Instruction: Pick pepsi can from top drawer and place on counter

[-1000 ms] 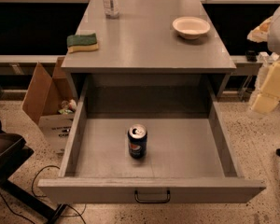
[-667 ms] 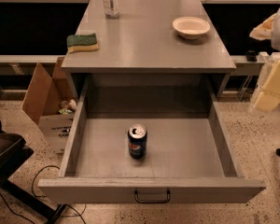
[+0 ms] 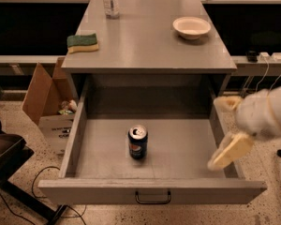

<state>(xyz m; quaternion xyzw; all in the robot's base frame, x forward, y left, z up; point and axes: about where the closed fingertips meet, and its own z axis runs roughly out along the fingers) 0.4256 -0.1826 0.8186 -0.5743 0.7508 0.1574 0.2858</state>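
The robot's gripper needs to close on the upper body of the pepsi can [image 3: 137,142], just below the silver top of the can.
The pepsi can [image 3: 137,142] stands upright in the middle of the open top drawer [image 3: 152,190], dark blue with a silver top. My gripper [image 3: 226,128] hangs over the drawer's right side wall, to the right of the can and well apart from it. Its two cream fingers [image 3: 230,150] are spread, with nothing between them. The grey counter [image 3: 145,41] is the cabinet's top, behind and above the drawer.
On the counter are a green-and-yellow sponge [image 3: 82,42] at the left, a white bowl [image 3: 191,27] at the right and a clear plastic bottle [image 3: 110,1] at the back. A cardboard box [image 3: 44,97] stands left of the cabinet; a dark chair base [image 3: 7,158] is at lower left.
My arm has swung in from the right edge and down, so the gripper now hangs over the drawer's right wall. The can has not moved.
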